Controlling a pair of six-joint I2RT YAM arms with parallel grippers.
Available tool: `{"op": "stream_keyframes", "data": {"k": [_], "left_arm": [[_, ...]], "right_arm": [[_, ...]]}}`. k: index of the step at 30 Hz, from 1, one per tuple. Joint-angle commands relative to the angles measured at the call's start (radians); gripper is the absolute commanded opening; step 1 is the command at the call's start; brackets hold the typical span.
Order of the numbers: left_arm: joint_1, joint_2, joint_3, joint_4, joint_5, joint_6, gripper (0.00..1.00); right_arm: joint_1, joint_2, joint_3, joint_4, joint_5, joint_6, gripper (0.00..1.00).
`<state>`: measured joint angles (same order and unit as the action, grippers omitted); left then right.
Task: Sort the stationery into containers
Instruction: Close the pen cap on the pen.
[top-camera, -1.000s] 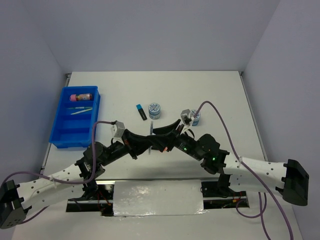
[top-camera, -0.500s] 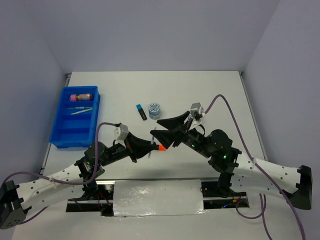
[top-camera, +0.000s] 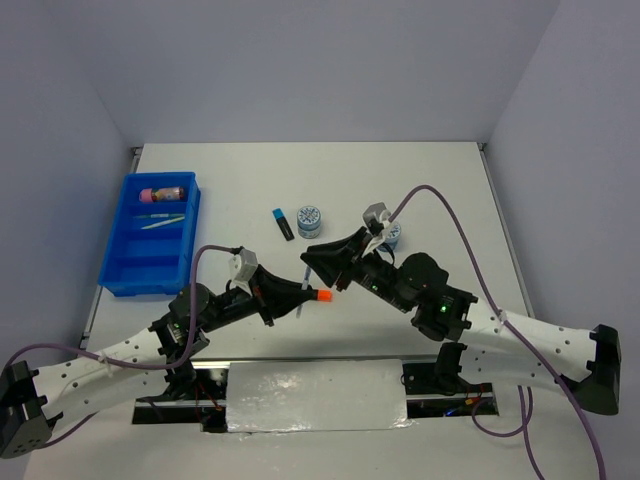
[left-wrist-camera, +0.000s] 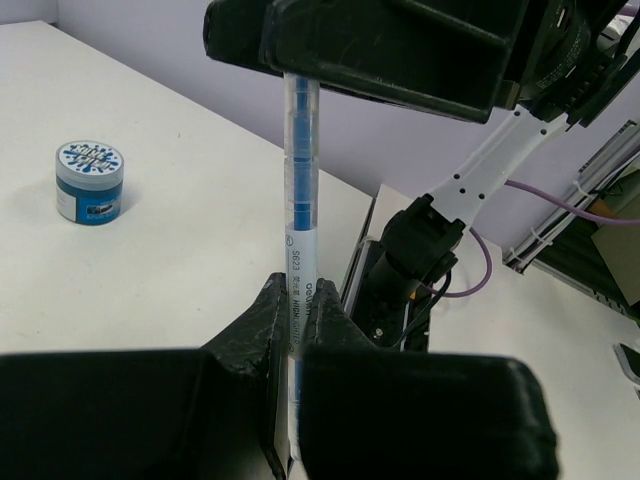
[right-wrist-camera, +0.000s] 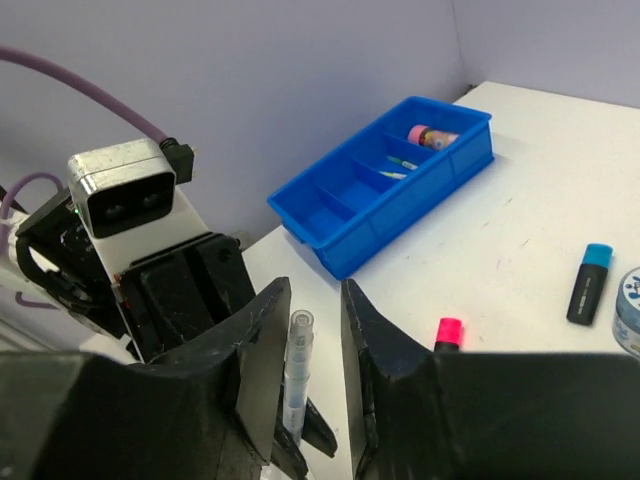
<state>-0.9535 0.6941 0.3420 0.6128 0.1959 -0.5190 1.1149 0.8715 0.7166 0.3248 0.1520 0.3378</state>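
Next, I release the clear pen from my left gripper in the blue tray (top-camera: 161, 215), beside the thin pens and next to the pink tube.
My left gripper (top-camera: 299, 295) (left-wrist-camera: 297, 297) is shut on the lower part of a thin clear pen (top-camera: 303, 276) (left-wrist-camera: 298, 190) with blue ink and holds it upright above the table. My right gripper (top-camera: 312, 258) (right-wrist-camera: 315, 300) is open, its jaws on either side of the pen's top end (right-wrist-camera: 297, 365), which lies close to one finger. The blue compartment tray (top-camera: 118, 265) (right-wrist-camera: 340, 235) stands at the far left and holds a pink tube (top-camera: 163, 193) (right-wrist-camera: 432, 135) and thin pens (top-camera: 160, 220).
An orange-capped highlighter (top-camera: 320, 296) (right-wrist-camera: 449, 330) lies on the table under the grippers. A blue-capped highlighter (top-camera: 283, 223) (right-wrist-camera: 588, 283) and a small lidded jar (top-camera: 310, 220) (left-wrist-camera: 90, 180) lie mid-table. A second jar (top-camera: 393, 236) is partly hidden behind the right arm.
The right gripper backed off to the right, then came left again over the pen's top end. The left gripper shifted slightly right and still holds the pen.
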Motion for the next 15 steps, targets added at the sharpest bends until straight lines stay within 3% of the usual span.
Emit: {"op": "stream_keyframes", "data": {"k": [1, 3, 5, 7, 15], "left_arm": [[-0.004, -0.004, 0.026, 0.059, 0.014, 0.034, 0.00], [-0.004, -0.005, 0.028, 0.056, 0.013, 0.037, 0.00], [-0.004, -0.002, 0.032, 0.050, 0.010, 0.037, 0.00], [-0.004, 0.001, 0.032, 0.050, 0.005, 0.039, 0.00], [-0.004, -0.022, 0.086, -0.014, -0.035, 0.065, 0.00]], "right_arm": [[0.006, 0.003, 0.032, 0.002, -0.019, 0.000, 0.33], [0.006, 0.007, 0.027, 0.000, -0.020, 0.004, 0.28], [0.006, 0.015, 0.027, -0.007, -0.019, 0.013, 0.11], [0.006, 0.023, 0.027, -0.010, -0.022, 0.020, 0.02], [0.006, 0.023, -0.057, 0.016, -0.039, 0.075, 0.00]]}}
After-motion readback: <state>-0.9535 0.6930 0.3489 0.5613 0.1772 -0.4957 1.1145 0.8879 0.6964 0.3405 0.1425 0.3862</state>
